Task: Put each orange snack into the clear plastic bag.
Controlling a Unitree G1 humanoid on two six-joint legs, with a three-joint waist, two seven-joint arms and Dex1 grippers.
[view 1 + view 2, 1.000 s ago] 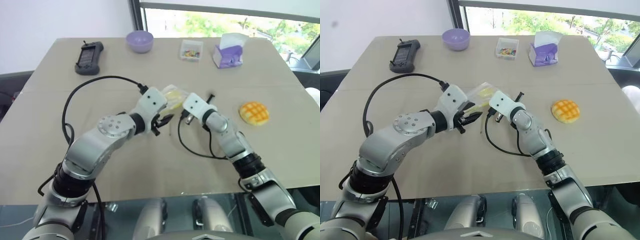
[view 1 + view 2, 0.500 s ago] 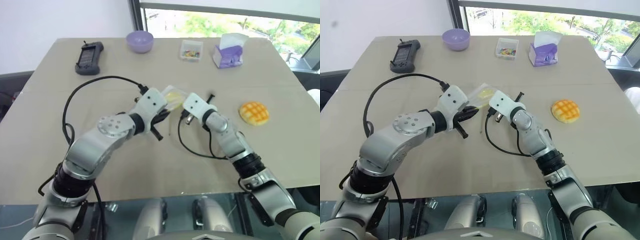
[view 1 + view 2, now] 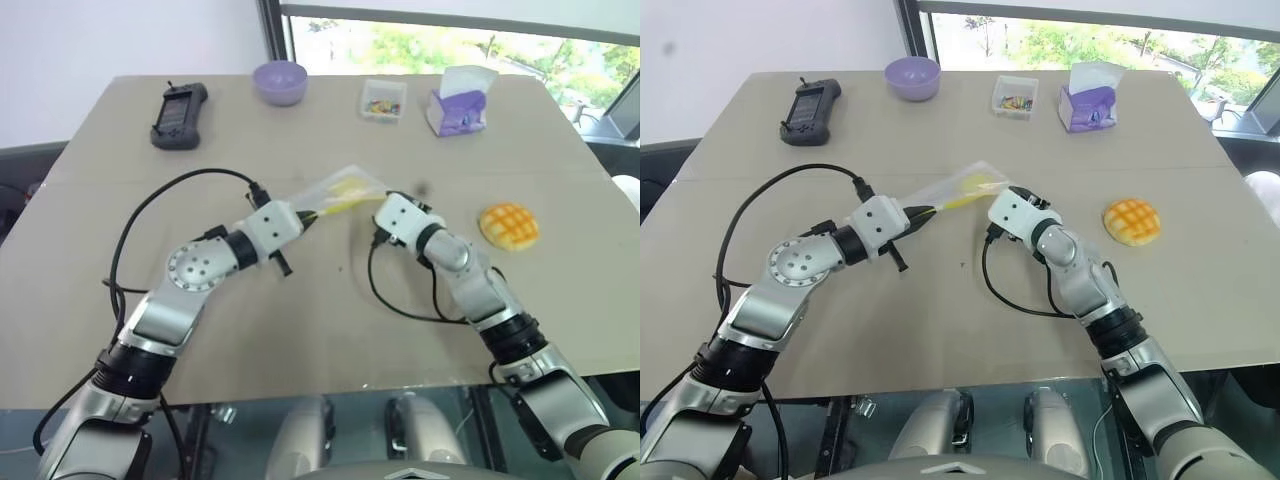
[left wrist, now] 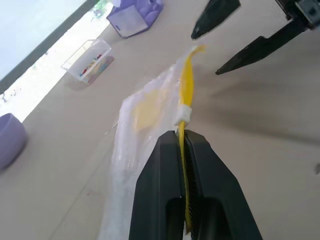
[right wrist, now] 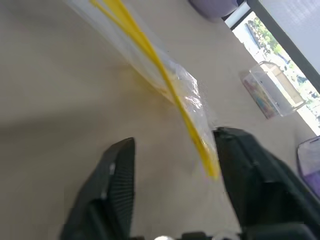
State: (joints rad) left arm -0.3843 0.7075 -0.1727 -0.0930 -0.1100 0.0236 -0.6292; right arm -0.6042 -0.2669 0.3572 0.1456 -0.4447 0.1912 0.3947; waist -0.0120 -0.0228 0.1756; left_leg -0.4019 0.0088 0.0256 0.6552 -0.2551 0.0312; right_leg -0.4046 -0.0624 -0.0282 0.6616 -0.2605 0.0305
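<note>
The white slider crowds the left gripper's fingers, so the right gripper will hold the far end of the yellow seal while the left gripper takes the yellow seal's tail (image 4: 188, 222).
The clear plastic bag (image 3: 340, 188) hangs stretched above the table's middle, its yellow seal strip (image 4: 186, 90) pinched in my left gripper (image 4: 182, 139), which is shut on it. My right gripper (image 5: 175, 142) stands open just beyond the bag's far end, and the tip of the strip lies between its fingers, close to one of them. Seen from the left wrist, those two black fingers (image 4: 257, 46) are spread apart. The orange snack (image 3: 508, 225), a round bun with a grid top, lies on the table to the right of the right arm.
Along the table's far edge stand a black handheld device (image 3: 178, 115), a purple bowl (image 3: 279, 82), a small clear box of colourful bits (image 3: 383, 100) and a purple tissue box (image 3: 457, 108). Black cables loop from both wrists over the table.
My left gripper has shut on the bag's yellow strip and drawn back to the left, stretching the bag. My right gripper has opened and let the bag go.
</note>
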